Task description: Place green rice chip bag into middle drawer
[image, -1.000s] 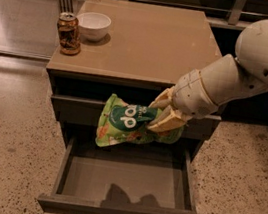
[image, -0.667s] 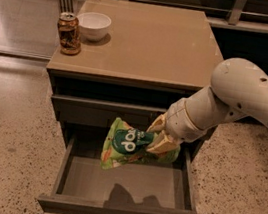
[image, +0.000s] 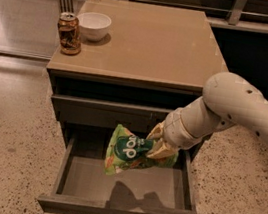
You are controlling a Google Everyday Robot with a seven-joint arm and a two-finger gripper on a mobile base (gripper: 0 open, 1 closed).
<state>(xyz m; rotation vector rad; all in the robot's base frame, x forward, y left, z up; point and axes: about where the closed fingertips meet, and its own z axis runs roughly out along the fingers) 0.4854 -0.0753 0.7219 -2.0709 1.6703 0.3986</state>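
Observation:
Next, I let go of the green rice chip bag on the grey bottom of the middle drawer, midway (image: 131,182) between its sides.
The green rice chip bag (image: 128,151) hangs in the air over the open middle drawer (image: 122,211), its dark round logo facing me. My gripper (image: 160,146) is shut on the bag's right end and holds it well above the drawer's grey floor (image: 87,177). The bag's shadow falls on the floor below it. The drawer is pulled out towards me; its front and thin side walls show.
A brown drink can (image: 68,33) and a white bowl (image: 93,25) stand at the left of the cabinet top (image: 149,40), the can nearer the front. A shut drawer front (image: 103,111) lies above the open drawer. Speckled floor surrounds the cabinet.
My arm has lowered the bag from in front of the upper drawer front down towards the open drawer, and it has moved slightly right.

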